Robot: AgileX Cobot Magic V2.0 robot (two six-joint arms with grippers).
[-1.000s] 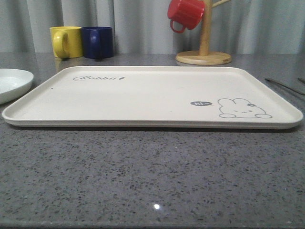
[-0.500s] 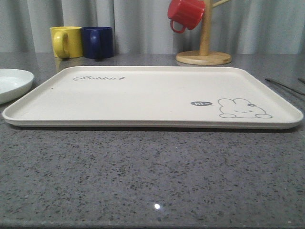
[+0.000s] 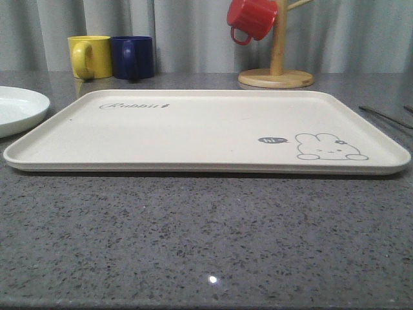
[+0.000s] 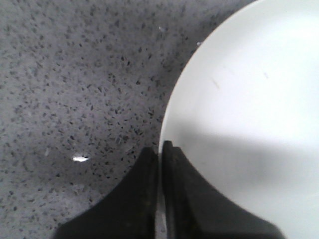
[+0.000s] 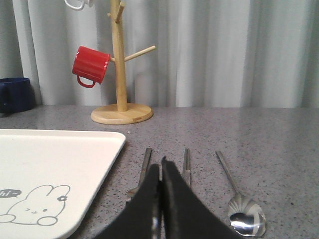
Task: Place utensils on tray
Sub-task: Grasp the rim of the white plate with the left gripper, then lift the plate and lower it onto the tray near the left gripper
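My left gripper needs to let go of the white plate onto the cream tray, where it will lie partly over its Rabbit lettering [image 3: 144,120].
The cream tray [image 3: 193,129] with its rabbit drawing lies mid-table. Left of it sits the white plate [image 3: 19,108], and my left gripper [image 4: 160,148] is shut on that plate [image 4: 249,109] at its rim, one finger outside and one over the inside. To the right of the tray [image 5: 55,169] the fork [image 5: 145,162], the chopsticks [image 5: 187,164] and the spoon [image 5: 244,216] lie side by side on the counter. My right gripper [image 5: 160,163] hangs low over them between fork and chopsticks, shut, with nothing visibly held. Thin metal handles [image 3: 385,117] show at the right edge of the front view.
A yellow mug [image 3: 89,57] and a blue mug [image 3: 132,57] stand behind the tray's far left corner. A wooden mug stand [image 3: 276,77] with a red mug [image 3: 250,18] hanging on it stands at the back right. A grey curtain closes the back.
The white plate has shifted slightly to the right, toward the tray. The tray and mugs have not moved.
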